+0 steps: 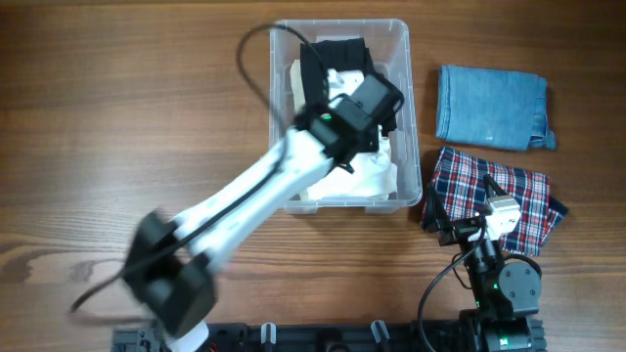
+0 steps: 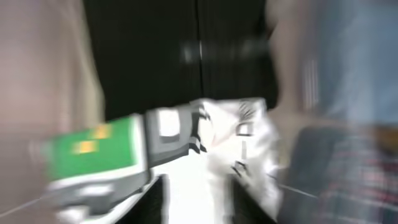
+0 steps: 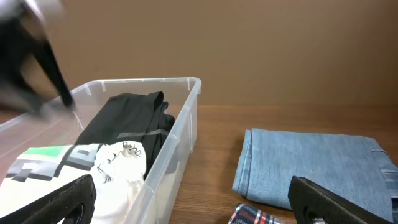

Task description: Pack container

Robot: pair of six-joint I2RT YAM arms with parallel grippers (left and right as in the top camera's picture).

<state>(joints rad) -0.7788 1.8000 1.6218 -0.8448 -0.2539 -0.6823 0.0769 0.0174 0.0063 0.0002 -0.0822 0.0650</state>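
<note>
The robot's right gripper will close on the dark end [image 1: 547, 208] of the plaid cloth, which is the end farthest from the clear plastic container.
The clear plastic container [image 1: 412, 88] stands at the back middle of the table. It holds a black garment [image 1: 337, 51] at the far end and a white printed garment [image 1: 370, 178] at the near end. My left gripper [image 1: 381, 100] is above the container, over both garments. Its wrist view is motion-blurred; the fingers [image 2: 202, 199] look spread apart over the white garment [image 2: 242, 134]. My right gripper [image 1: 484, 230] is open and empty above a plaid cloth [image 1: 514, 196]. In the right wrist view, the container [image 3: 186, 118] is at the left, with both garments inside.
A folded blue denim piece [image 1: 492, 108] lies right of the container and also shows in the right wrist view [image 3: 311, 165]. The plaid cloth lies in front of it, at the front right. The left arm [image 1: 245, 196] crosses the container's left wall.
</note>
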